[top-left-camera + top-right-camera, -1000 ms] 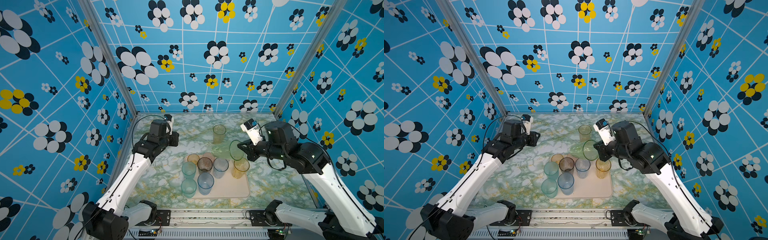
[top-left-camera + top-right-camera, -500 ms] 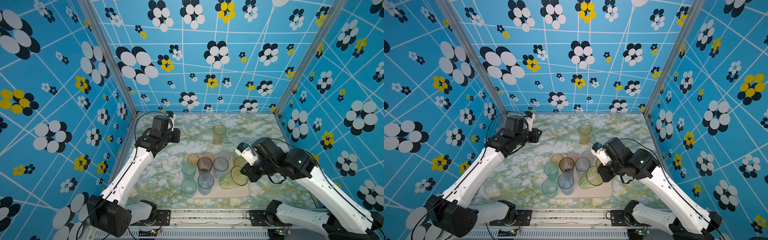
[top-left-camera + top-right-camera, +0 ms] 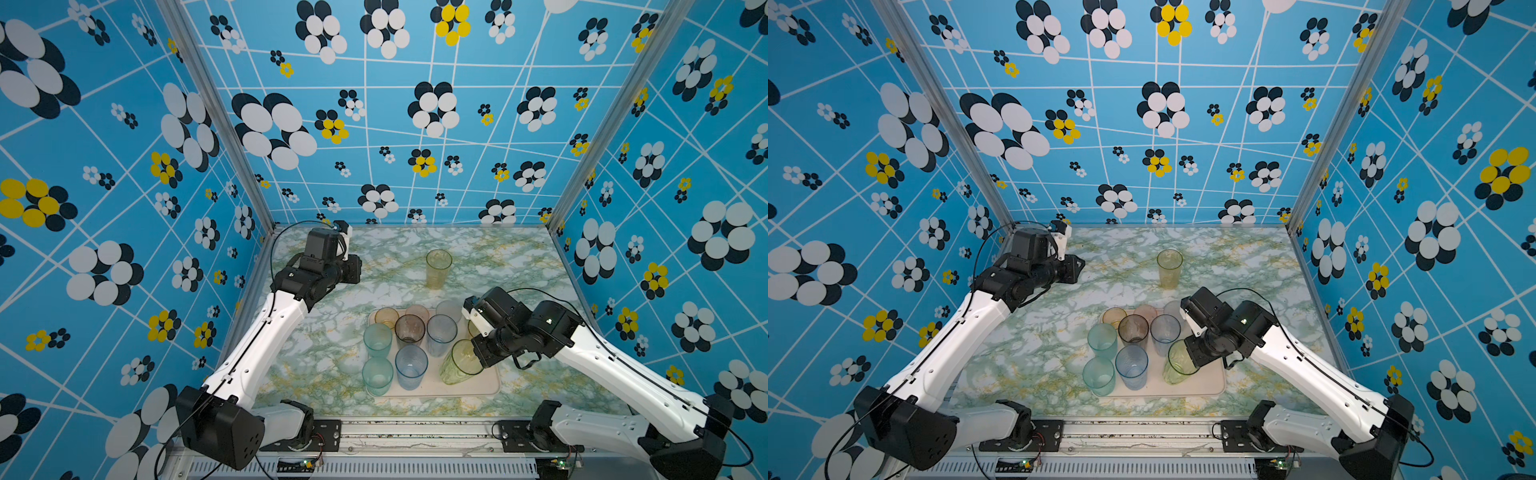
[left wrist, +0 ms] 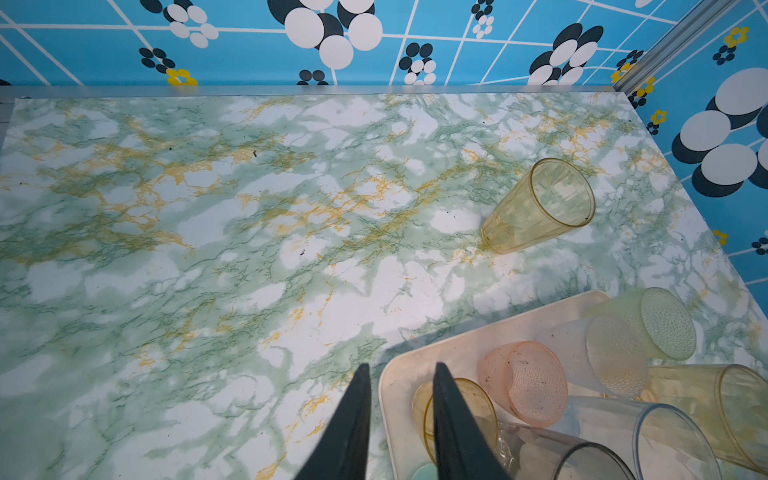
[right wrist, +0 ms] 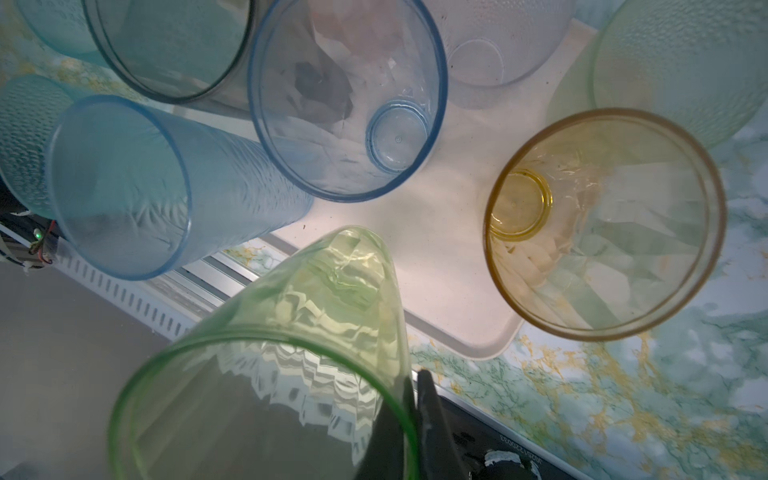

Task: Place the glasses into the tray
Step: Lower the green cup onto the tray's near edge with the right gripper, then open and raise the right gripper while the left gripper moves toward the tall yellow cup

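Note:
My right gripper should put the green glass down upright on the tray [image 3: 444,379] [image 5: 349,229], close beside the front blue glass.
The cream tray [image 3: 484,384] [image 3: 1210,380] lies at the front middle of the table and holds several glasses: teal [image 3: 377,338], grey [image 3: 409,328], blue [image 3: 410,365], pink [image 4: 523,382] and amber [image 5: 602,224] ones. My right gripper [image 3: 478,358] [image 5: 415,374] is shut on the rim of a tilted green glass [image 3: 459,362] [image 3: 1177,363] [image 5: 291,353] over the tray's near right part. One tall yellow glass [image 3: 437,268] [image 4: 540,203] stands alone on the table behind the tray. My left gripper [image 3: 354,270] [image 4: 399,370] hovers open and empty at the back left.
The marble table [image 3: 332,357] is walled in by blue flowered panels on three sides. A metal rail [image 3: 407,432] with both arm bases runs along the front edge. Bare tabletop lies left of the tray [image 4: 419,353] and along the back.
My right gripper carried the green glass from above the tray's back edge forward and down to the near right part. The left gripper barely shifted.

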Robot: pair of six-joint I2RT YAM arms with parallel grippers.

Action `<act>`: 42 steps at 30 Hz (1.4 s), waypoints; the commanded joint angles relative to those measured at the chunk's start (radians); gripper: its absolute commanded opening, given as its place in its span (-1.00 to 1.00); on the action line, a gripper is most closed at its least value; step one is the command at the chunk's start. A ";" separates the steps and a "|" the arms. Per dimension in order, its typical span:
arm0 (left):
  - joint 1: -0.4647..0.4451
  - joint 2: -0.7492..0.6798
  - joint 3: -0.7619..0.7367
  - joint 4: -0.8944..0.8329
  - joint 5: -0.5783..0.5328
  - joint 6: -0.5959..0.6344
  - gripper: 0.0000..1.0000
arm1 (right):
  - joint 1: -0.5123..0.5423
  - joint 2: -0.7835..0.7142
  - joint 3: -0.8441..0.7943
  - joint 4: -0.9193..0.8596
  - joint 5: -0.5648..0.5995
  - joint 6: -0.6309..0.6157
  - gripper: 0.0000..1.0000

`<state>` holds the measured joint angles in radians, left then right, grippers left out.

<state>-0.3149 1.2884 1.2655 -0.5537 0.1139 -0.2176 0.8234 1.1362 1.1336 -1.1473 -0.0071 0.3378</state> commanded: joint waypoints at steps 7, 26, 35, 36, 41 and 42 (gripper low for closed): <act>0.005 0.009 0.033 -0.011 0.018 -0.006 -0.44 | 0.093 0.107 0.021 0.032 0.069 0.047 -0.96; 0.006 0.006 0.025 -0.016 0.021 0.003 -0.44 | 0.115 0.202 0.009 0.087 0.101 0.070 -0.95; 0.005 0.009 0.030 -0.017 0.023 0.004 -0.44 | 0.119 0.228 0.015 0.087 0.115 0.064 -0.94; 0.006 0.009 0.031 -0.017 0.023 0.004 -0.44 | 0.120 0.230 0.017 0.086 0.119 0.063 -0.93; 0.005 0.011 0.033 -0.020 0.024 0.007 -0.45 | 0.119 0.245 0.030 0.074 0.126 0.053 -0.88; 0.006 0.011 0.032 -0.020 0.024 0.007 -0.45 | 0.119 0.247 0.030 0.073 0.128 0.052 -0.87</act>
<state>-0.3149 1.2884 1.2655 -0.5541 0.1211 -0.2173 0.9360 1.3727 1.1393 -1.0653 0.0998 0.3862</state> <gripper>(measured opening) 0.278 0.069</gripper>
